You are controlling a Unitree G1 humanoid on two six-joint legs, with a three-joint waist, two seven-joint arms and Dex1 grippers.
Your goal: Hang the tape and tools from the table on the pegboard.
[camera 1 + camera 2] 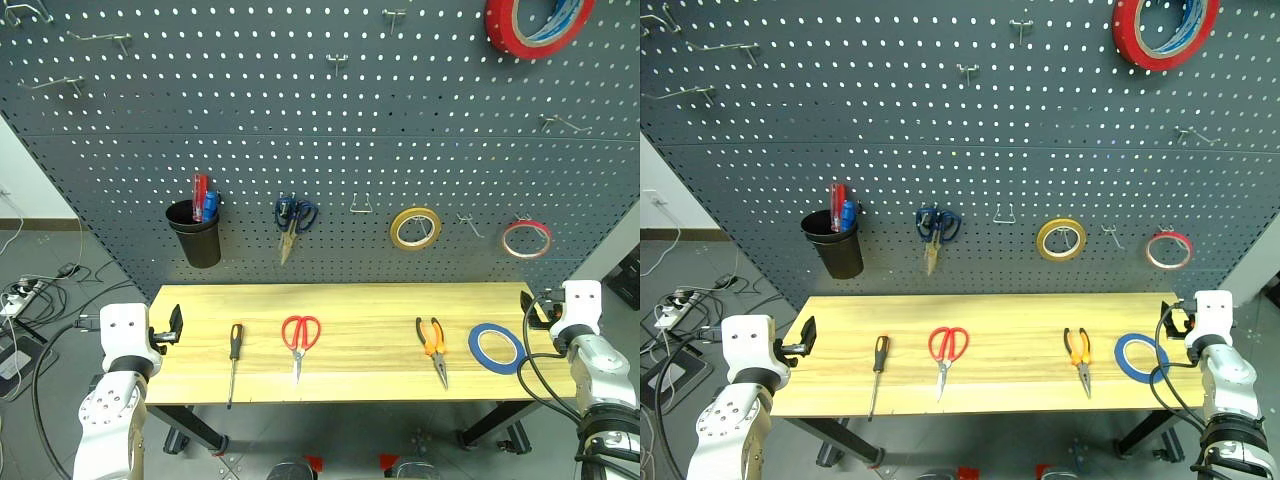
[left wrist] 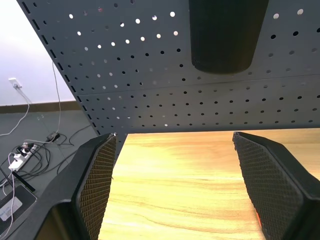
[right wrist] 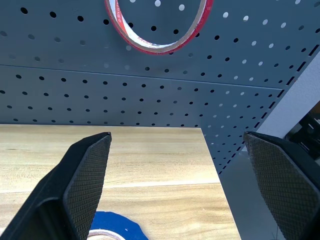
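The blue tape is next for my right gripper, which should grab it by the tape ring's near part [image 1: 480,361], on the side toward the orange-handled pliers.
On the light wooden table [image 1: 370,300] lie, from left to right, a screwdriver [image 1: 235,358] with a black-and-orange handle, red-handled scissors [image 1: 299,341], orange-handled pliers [image 1: 434,345] and a flat roll of blue tape [image 1: 497,347]. The dark grey pegboard [image 1: 330,140] rises behind them. My left gripper [image 1: 170,327] hovers at the table's left end, open and empty. My right gripper [image 1: 532,308] hangs at the right end, just right of the blue tape [image 3: 111,226], also open and empty.
The pegboard carries a black cup [image 1: 196,233] with red and blue screwdrivers, blue-handled scissors [image 1: 293,218], a yellow roll [image 1: 415,228], a red-rimmed roll [image 1: 526,238] and a large red roll [image 1: 535,22]. Bare hooks [image 1: 361,205] stick out between them. Cables [image 1: 25,295] lie on the floor at left.
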